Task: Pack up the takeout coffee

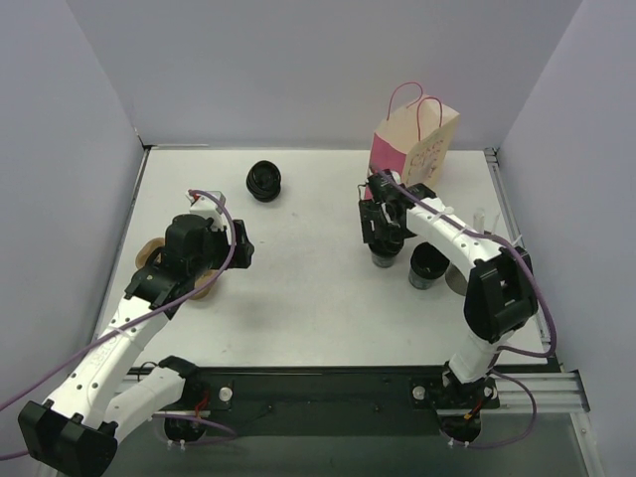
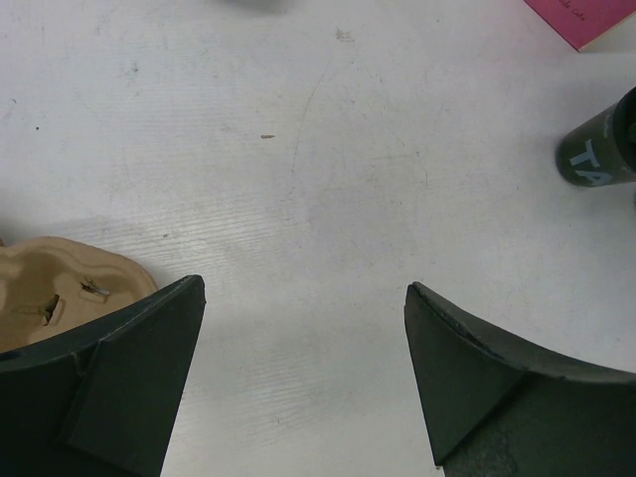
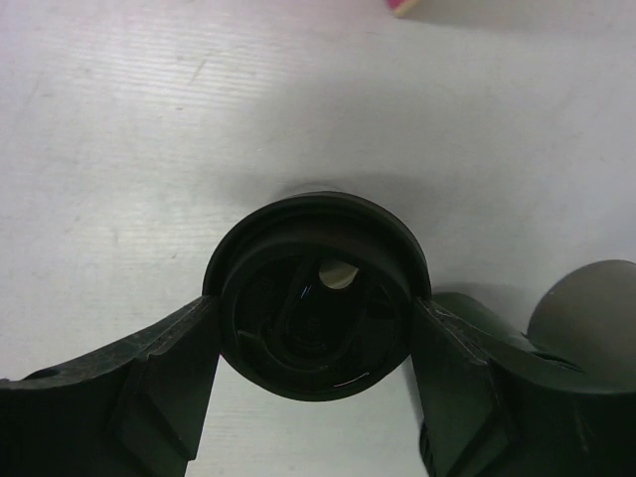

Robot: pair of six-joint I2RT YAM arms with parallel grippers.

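The robot's right gripper should next go to the pink paper bag and close on the top edge of its pink side [image 1: 403, 152], at the near corner.
A takeout coffee cup [image 3: 316, 293], black with a black lid, stands between my right gripper's fingers, and both pads touch its sides. In the top view the right gripper [image 1: 385, 237] is over this cup [image 1: 386, 258], just in front of the pink paper bag [image 1: 415, 139]. A second black cup [image 1: 427, 266] stands close to its right. My left gripper [image 1: 239, 244] is open and empty over bare table at the left. The left wrist view shows its fingers wide apart [image 2: 303, 286], with a black cup [image 2: 599, 149] far off at the right.
A short ribbed black stack [image 1: 265, 180] sits at the back centre. A tan cardboard cup carrier [image 1: 157, 254] lies under my left arm and shows in the left wrist view [image 2: 60, 283]. A grey round shape [image 1: 457, 281] lies right of the second cup.
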